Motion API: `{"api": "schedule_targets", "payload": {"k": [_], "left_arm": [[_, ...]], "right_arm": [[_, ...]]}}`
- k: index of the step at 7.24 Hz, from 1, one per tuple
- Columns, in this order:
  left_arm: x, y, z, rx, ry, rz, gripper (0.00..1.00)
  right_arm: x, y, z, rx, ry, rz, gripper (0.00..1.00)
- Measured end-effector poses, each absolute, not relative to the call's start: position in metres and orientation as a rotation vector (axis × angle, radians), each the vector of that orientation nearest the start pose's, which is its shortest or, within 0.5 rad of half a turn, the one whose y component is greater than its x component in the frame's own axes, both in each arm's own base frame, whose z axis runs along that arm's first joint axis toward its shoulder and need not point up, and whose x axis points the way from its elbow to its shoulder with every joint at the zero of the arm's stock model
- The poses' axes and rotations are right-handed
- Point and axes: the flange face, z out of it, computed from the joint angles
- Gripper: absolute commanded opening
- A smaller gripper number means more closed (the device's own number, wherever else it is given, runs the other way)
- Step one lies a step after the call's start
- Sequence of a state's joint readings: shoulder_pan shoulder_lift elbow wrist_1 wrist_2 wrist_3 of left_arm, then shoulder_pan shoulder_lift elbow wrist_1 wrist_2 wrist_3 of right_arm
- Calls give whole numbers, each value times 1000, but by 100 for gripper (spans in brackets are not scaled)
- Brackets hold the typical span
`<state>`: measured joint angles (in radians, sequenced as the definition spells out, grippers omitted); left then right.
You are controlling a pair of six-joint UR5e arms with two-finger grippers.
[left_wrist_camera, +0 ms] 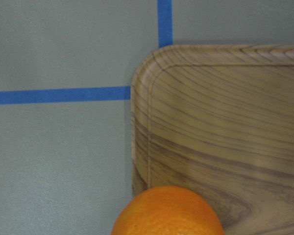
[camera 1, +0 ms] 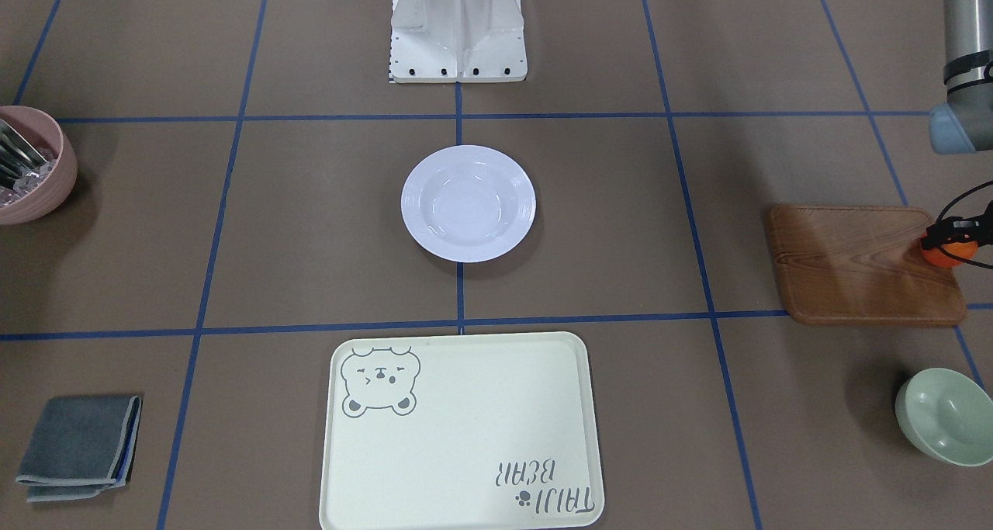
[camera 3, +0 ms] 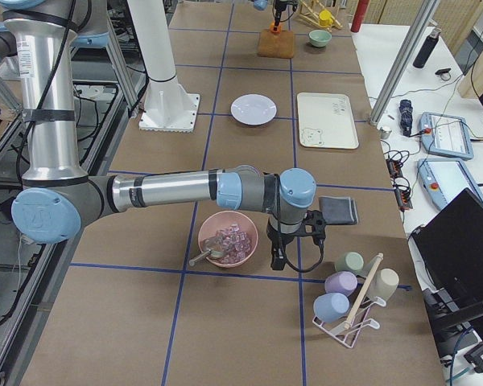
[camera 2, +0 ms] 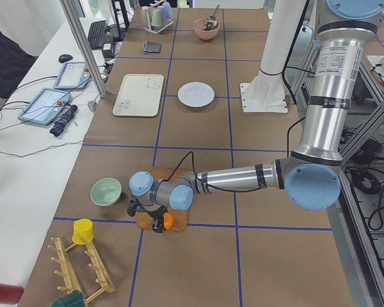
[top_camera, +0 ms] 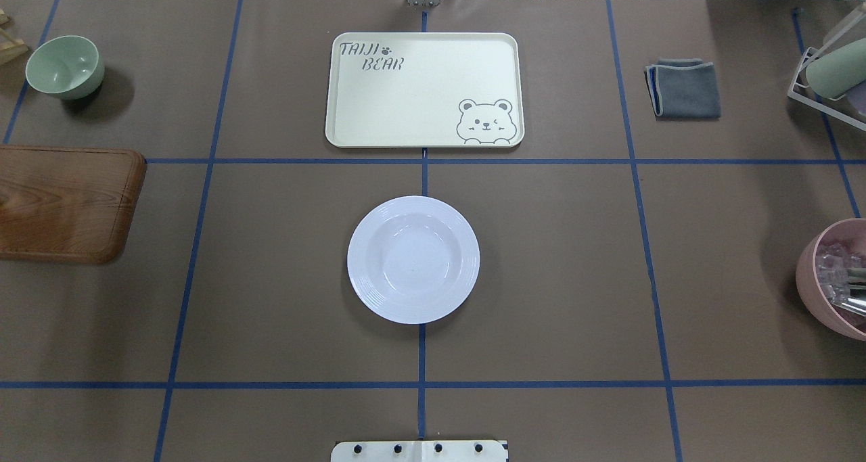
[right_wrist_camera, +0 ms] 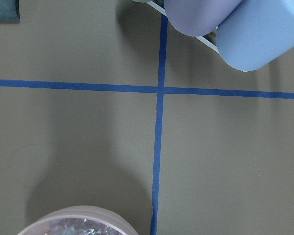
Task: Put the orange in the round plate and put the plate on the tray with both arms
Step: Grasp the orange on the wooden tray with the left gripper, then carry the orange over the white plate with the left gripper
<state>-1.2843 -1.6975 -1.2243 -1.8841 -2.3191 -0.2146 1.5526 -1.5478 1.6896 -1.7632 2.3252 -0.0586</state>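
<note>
My left gripper will release the orange in the white round plate's hollow [camera 1: 484, 200], where it will roll a little away from the brown wooden board, and leave it there.
The orange [camera 1: 946, 255] is at the middle of the brown wooden board's outer short edge [camera 1: 857, 265], with my left gripper [camera 1: 949, 238] starting to close around it from above, still almost fully open. The left wrist view shows the orange [left_wrist_camera: 167, 211] over the board's left edge. The white round plate [top_camera: 413, 259] stands empty in the middle of the table. Beyond it lies the cream bear tray [top_camera: 424, 90], with nothing on it. My right gripper [camera 3: 278, 259] hangs open between the pink bowl [camera 3: 228, 239] and the cup rack [camera 3: 350, 293].
A pale green bowl [camera 1: 948, 416] stands near the board. The pink bowl [top_camera: 835, 281] holds clear pieces and cutlery. A folded grey cloth [top_camera: 685, 88] lies right of the tray. The robot's white base [camera 1: 458, 29] stands behind the plate.
</note>
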Motion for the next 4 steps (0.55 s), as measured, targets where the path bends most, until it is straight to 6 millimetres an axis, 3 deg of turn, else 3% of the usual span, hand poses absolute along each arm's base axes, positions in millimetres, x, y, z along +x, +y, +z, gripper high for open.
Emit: {"api": "schedule_targets", "payload": {"k": [2,4], "left_arm": [[91,-544,709,-63,755,120,0],[96,-570,648,-33,761,121,0]], "right_arm": [[55,-496,605,-26,-776,-56,100],[55,-495,604,-25,-780,-55,100]]}}
